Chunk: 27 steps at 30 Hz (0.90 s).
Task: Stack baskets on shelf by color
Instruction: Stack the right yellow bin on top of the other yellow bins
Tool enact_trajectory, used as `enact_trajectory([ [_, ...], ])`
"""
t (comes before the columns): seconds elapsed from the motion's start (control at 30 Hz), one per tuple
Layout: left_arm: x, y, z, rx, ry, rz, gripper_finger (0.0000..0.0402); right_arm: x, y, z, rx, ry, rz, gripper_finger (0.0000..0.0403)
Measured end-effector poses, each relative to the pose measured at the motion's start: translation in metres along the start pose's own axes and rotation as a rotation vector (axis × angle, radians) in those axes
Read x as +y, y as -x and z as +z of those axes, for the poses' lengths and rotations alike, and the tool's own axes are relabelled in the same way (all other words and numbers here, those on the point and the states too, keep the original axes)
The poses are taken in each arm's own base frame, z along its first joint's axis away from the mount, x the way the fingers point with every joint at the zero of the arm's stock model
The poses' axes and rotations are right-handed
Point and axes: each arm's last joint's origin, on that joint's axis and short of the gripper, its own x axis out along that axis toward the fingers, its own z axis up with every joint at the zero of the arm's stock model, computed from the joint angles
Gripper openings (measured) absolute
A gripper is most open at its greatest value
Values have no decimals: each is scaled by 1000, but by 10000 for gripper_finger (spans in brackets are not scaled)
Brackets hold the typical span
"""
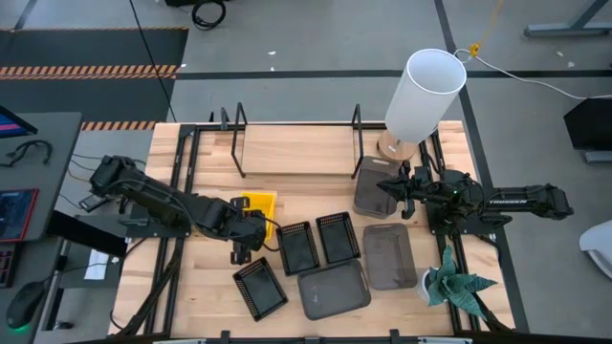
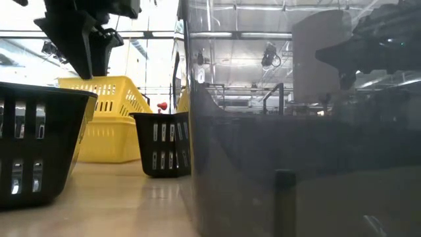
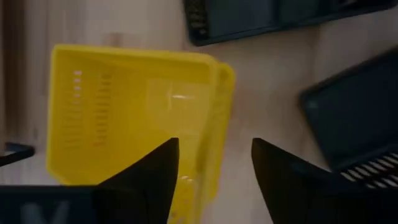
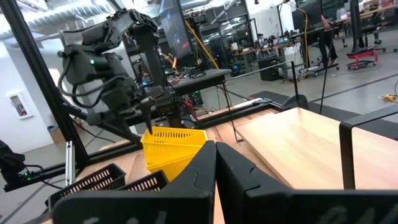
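Note:
I can see the top yellow basket sitting tilted and high in the lower one, so next I take its side rim [image 3: 217, 109] with my left gripper and push it down level first.
Yellow baskets [image 1: 258, 203] stand nested on the tabletop just in front of the shelf [image 1: 296, 151], the top one [image 3: 134, 112] tilted in the one below [image 2: 108, 135]. My left gripper [image 3: 214, 165] hangs open right above them. One finger is over the top basket's inside and the other is outside its side rim [image 3: 219, 118]. Three black baskets [image 1: 296, 247] [image 1: 337, 236] [image 1: 260, 289] and two grey baskets [image 1: 333, 290] [image 1: 389, 256] lie nearer the front. A third grey basket [image 1: 375, 183] sits by the shelf's right end, under my right gripper [image 4: 215, 165], which is shut and holds nothing.
A white cylindrical lamp [image 1: 426, 88] stands at the shelf's far right, and a small green plant [image 1: 457, 285] near the right front. Black upright brackets [image 1: 237, 143] [image 1: 359, 139] stand at the two ends of the shelf board. Bare wood shows between the yellow baskets and the brackets.

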Motion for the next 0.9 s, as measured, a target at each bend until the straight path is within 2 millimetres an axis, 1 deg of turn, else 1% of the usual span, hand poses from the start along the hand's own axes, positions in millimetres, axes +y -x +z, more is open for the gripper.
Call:
enact_trajectory([
  [0.1,-2,-7,2,14,-21,37,211,0,0,0,-2,0,0,14],
  [0.2,-4,-13,3,32,-39,48,190,0,0,0,-1,0,0,14],
  [0.37,-7,-18,3,49,-71,57,128,0,0,0,-1,0,0,14],
  [0.63,-14,-16,-1,43,-116,76,19,0,0,0,-1,0,0,14],
  [0.7,-16,-15,-2,37,-131,78,10,0,0,0,-1,0,0,14],
  [0.9,-17,-15,-2,31,-117,84,24,0,0,0,-1,0,0,14],
])
